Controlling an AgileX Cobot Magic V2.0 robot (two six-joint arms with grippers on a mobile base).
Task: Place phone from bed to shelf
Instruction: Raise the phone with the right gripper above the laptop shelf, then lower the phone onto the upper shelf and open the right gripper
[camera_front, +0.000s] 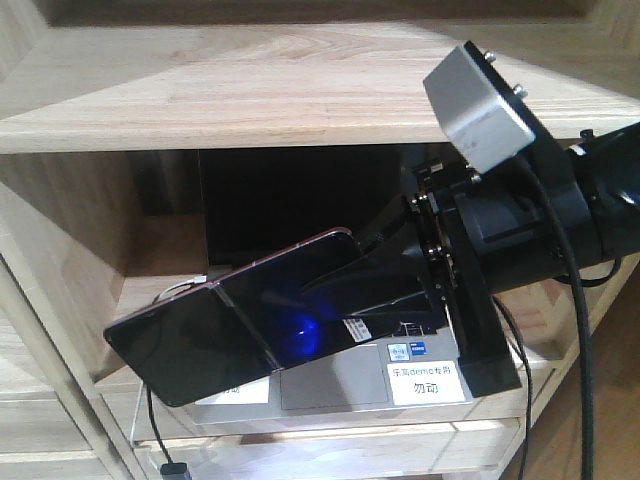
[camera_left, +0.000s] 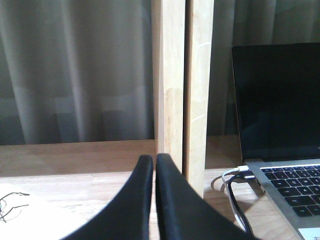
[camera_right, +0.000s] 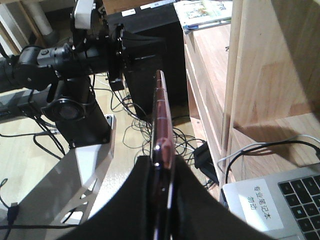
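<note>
Next, my right gripper releases the phone on the bare upper shelf board (camera_front: 180, 50) above the silver laptop, toward the laptop's side.
The phone (camera_front: 225, 325) is a glossy black slab with a pinkish edge, held tilted in front of the shelf (camera_front: 250, 90) opening, its left end lower. My right gripper (camera_front: 335, 295) is shut on its right part. The right wrist view shows the phone (camera_right: 161, 110) edge-on, pinched between the right gripper (camera_right: 162, 167) fingers. My left gripper (camera_left: 154, 161) is shut with nothing in it, just above a pale wood shelf board (camera_left: 75, 165) and facing an upright post (camera_left: 182, 75). The bed is out of view.
An open silver laptop (camera_front: 330, 385) with white labels sits on the lower board behind and under the phone, also seen as the laptop (camera_left: 280, 125) with cables (camera_left: 232, 180) plugged at its left. The left arm (camera_right: 75, 60) and floor cables (camera_right: 145, 130) lie beyond the phone.
</note>
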